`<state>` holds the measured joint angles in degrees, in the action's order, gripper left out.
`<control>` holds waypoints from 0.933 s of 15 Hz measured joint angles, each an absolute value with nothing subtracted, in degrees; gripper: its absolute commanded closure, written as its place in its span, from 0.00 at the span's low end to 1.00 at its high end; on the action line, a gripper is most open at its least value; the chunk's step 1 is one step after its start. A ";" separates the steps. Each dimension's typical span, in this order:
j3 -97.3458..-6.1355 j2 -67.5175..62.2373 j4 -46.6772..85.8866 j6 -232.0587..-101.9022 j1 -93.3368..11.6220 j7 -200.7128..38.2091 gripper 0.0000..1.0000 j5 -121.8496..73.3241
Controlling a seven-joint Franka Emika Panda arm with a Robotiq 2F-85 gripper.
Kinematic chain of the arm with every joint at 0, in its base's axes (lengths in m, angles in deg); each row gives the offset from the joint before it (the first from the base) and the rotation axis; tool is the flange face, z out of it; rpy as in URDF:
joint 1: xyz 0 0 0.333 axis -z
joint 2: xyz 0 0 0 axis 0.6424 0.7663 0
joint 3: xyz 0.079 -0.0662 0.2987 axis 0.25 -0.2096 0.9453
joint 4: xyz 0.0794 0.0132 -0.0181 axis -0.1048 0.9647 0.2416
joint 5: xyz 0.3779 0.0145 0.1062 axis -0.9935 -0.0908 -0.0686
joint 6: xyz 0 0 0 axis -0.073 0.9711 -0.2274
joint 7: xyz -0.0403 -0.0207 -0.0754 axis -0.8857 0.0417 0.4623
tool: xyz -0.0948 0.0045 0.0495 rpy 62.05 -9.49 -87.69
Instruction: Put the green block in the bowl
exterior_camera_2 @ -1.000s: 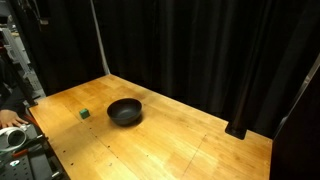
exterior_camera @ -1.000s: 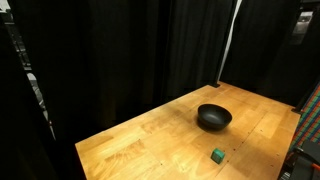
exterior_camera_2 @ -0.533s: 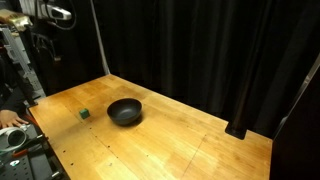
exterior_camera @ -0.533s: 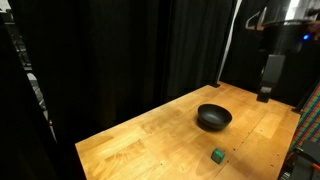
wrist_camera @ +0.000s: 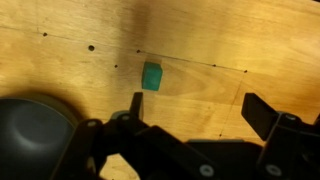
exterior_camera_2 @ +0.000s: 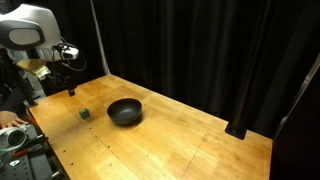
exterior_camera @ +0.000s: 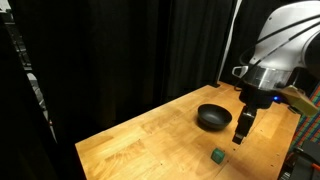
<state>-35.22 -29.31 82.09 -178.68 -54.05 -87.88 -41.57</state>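
My gripper is going to close on the green block's opposite sides point(exterior_camera: 218, 156) point(wrist_camera: 151, 77), with one finger on the side of the block toward the bowl.
The green block is a tiny green cube lying on the wooden table, seen in both exterior views point(exterior_camera: 217, 155) point(exterior_camera_2: 85, 114) and in the wrist view point(wrist_camera: 151, 76). The bowl, round, shallow and glossy black, stands a short way from it point(exterior_camera: 213, 118) point(exterior_camera_2: 125, 111); its rim shows at the lower left of the wrist view point(wrist_camera: 35, 125). My gripper point(exterior_camera: 241, 138) point(exterior_camera_2: 70, 90) hangs above the table near the block, open and empty. In the wrist view its fingers point(wrist_camera: 200, 108) are spread wide with the block just beyond the left finger.
The wooden table point(exterior_camera: 150, 140) point(exterior_camera_2: 190, 140) is ringed by black curtains. A metal pole point(exterior_camera_2: 100, 40) stands at a far corner. Equipment and cables sit off the table edge point(exterior_camera_2: 15, 135).
The arm has swung down into view from above the table edge and now hangs low over the table close to the block. Block and bowl have not moved.
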 measured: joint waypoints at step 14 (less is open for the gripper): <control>-41.20 -1.06 75.91 -199.71 -59.12 -75.04 0.00 -24.94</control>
<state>-41.20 -1.06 75.91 -199.71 -59.12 -75.04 -24.94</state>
